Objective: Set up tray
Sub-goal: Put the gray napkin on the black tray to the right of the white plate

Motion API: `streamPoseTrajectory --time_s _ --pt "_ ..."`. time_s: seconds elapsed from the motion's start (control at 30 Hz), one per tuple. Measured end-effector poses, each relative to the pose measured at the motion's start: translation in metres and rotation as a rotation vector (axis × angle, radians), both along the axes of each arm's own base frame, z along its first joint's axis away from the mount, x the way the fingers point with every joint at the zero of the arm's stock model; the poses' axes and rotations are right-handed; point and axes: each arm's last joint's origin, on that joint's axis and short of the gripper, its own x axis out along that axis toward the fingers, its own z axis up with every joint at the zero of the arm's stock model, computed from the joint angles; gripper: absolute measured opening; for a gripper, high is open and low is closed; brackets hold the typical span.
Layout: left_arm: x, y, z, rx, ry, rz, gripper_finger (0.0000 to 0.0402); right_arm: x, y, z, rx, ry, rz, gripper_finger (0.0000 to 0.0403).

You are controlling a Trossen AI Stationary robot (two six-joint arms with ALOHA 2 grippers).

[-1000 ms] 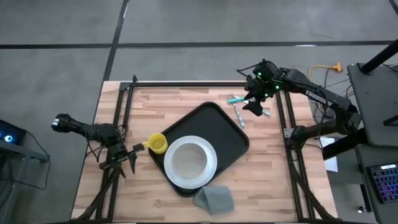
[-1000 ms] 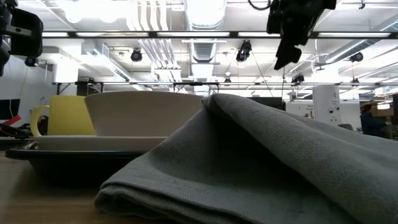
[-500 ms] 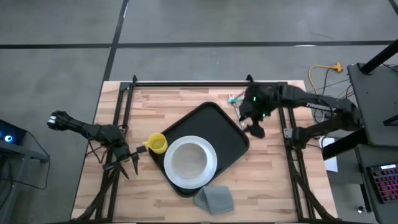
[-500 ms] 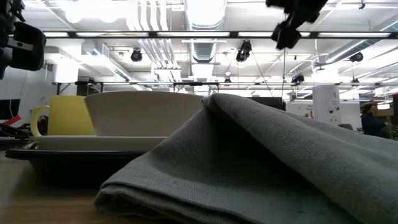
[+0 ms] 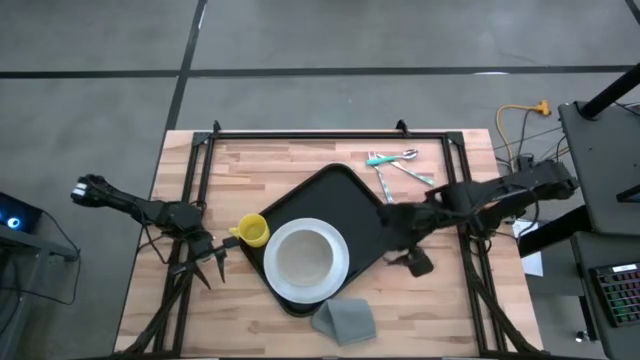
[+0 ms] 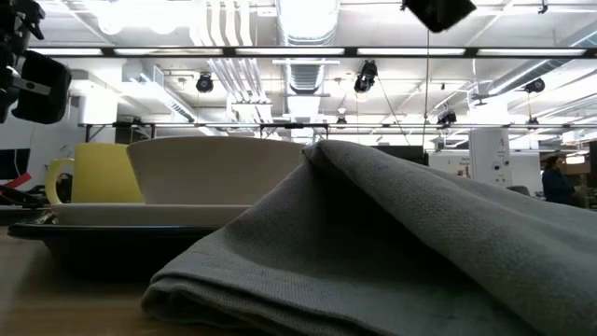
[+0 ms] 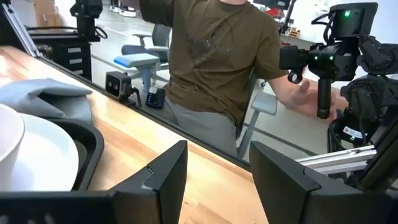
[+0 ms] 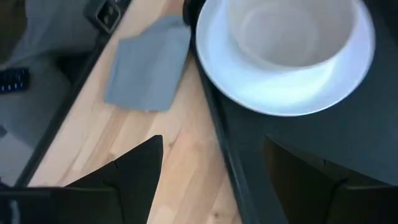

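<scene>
I need to next move my right gripper to the folded grey napkin by the black tray's near corner and close it on the napkin's middle (image 5: pixel 345 320) (image 8: pixel 150 66).
The black tray (image 5: pixel 350 205) lies slantwise at the table's middle. On it is a white plate (image 5: pixel 338 272) with a white bowl (image 5: pixel 303 258). A yellow mug (image 5: pixel 252 231) stands at the tray's left corner. A folded grey napkin (image 5: pixel 343 318) lies on the wood by the tray's near corner. Cutlery (image 5: pixel 395 166) lies on the wood beyond the tray's far right side. My right gripper (image 5: pixel 403 246) is open above the tray's right edge (image 8: pixel 217 143) and touches nothing. My left gripper (image 5: pixel 200 265) is open and empty at the table's left, beside the mug.
Black frame rails (image 5: pixel 195 190) run along the table's left, far and right sides. A person in a brown shirt (image 7: pixel 211 56) is beyond the table's edge. Bare wood shows at the far left (image 5: pixel 250 170) and near right (image 5: pixel 430 310).
My right gripper has gone from the cutlery at the far right toward the table's near edge and now stands over the tray's right edge, turned toward the plate. The cutlery now shows in full on the wood.
</scene>
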Motion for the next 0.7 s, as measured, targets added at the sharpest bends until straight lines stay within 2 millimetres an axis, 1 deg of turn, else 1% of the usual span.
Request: streamPoseTrajectory --time_s 0.2,0.33,0.5,0.7 --pt "0.001 0.0 -0.003 0.008 0.026 0.0 0.0159 0.021 0.017 -0.024 -0.04 0.084 0.083 0.0259" --pt "0.002 0.0 -0.003 0.011 0.035 -0.001 0.0159 0.036 0.027 -0.034 -0.049 0.114 0.142 0.0253" --pt "0.002 -0.001 0.001 0.003 0.004 -0.001 0.0159 0.055 0.042 -0.039 -0.024 0.124 0.243 0.0248" --pt "0.001 0.0 0.012 -0.032 -0.119 0.0 0.0159 0.07 0.065 -0.036 -0.051 0.088 0.351 0.0247"
